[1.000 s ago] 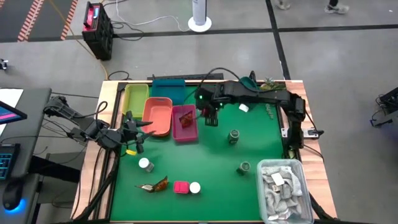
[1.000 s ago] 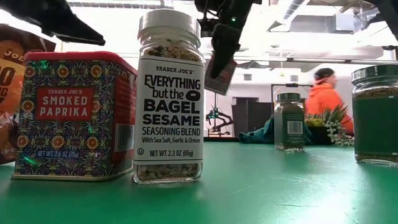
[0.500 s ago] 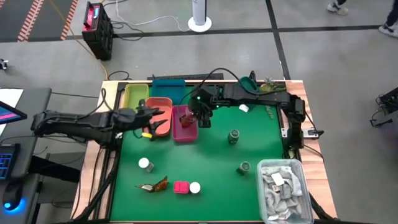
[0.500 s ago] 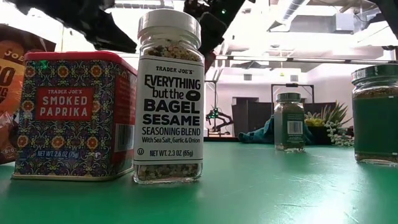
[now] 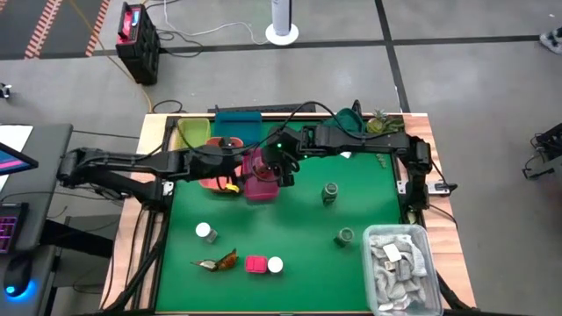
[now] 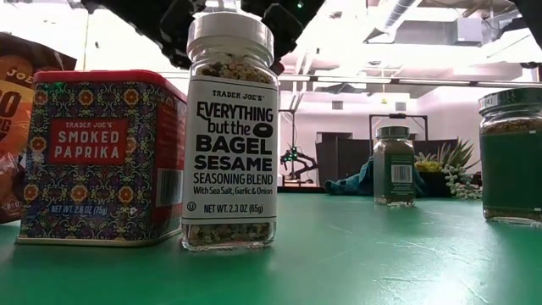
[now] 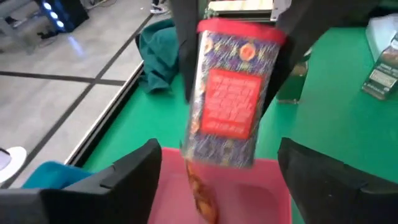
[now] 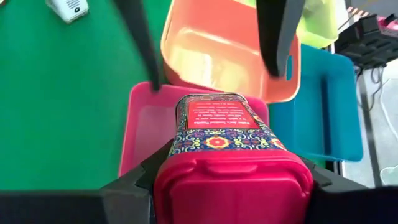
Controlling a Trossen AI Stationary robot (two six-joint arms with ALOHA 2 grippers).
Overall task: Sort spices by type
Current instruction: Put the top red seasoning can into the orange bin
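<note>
The pink-lidded tin sits slanted in my right gripper's fingers, so my left gripper will take the tin's patterned sides (image 8: 217, 130) and turn it before my right gripper takes it squarely.
My right gripper (image 5: 283, 168) is shut on a pink-lidded patterned square tin (image 8: 233, 149) above the pink bin (image 5: 260, 186), which holds a reddish-brown sachet (image 7: 202, 193). My left gripper (image 5: 239, 164) is open beside the bin and faces the tin (image 7: 233, 93) without touching it. On the green mat stand two white-topped jars (image 5: 205, 232) (image 5: 276, 263), another pink tin (image 5: 255, 264) and two green-topped jars (image 5: 330, 192) (image 5: 343, 235). A second sachet (image 5: 219, 261) stands upright near them. My right gripper pinches the tin between its two fingers (image 8: 134, 183) on opposite side walls near the pink lid (image 8: 233, 186). The fingers come slanting down from above and the right. The tin is lifted clear over the pink bin, lid end up, its bottom pointing down into the bin.
Orange bin (image 5: 219, 167), yellow-green bin (image 5: 191, 133) and teal bin (image 5: 237, 125) crowd the pink bin's left and far sides. A grey basket of pale cloths (image 5: 399, 268) fills the near right corner. Both arms meet over the bins; the mat's middle lies bare.
My left arm has swung from the table's left edge toward the right, across the orange bin, up to the pink bin. My right gripper has carried the tin a little leftward, from beside the pink bin to above it, and has stayed shut on it.
</note>
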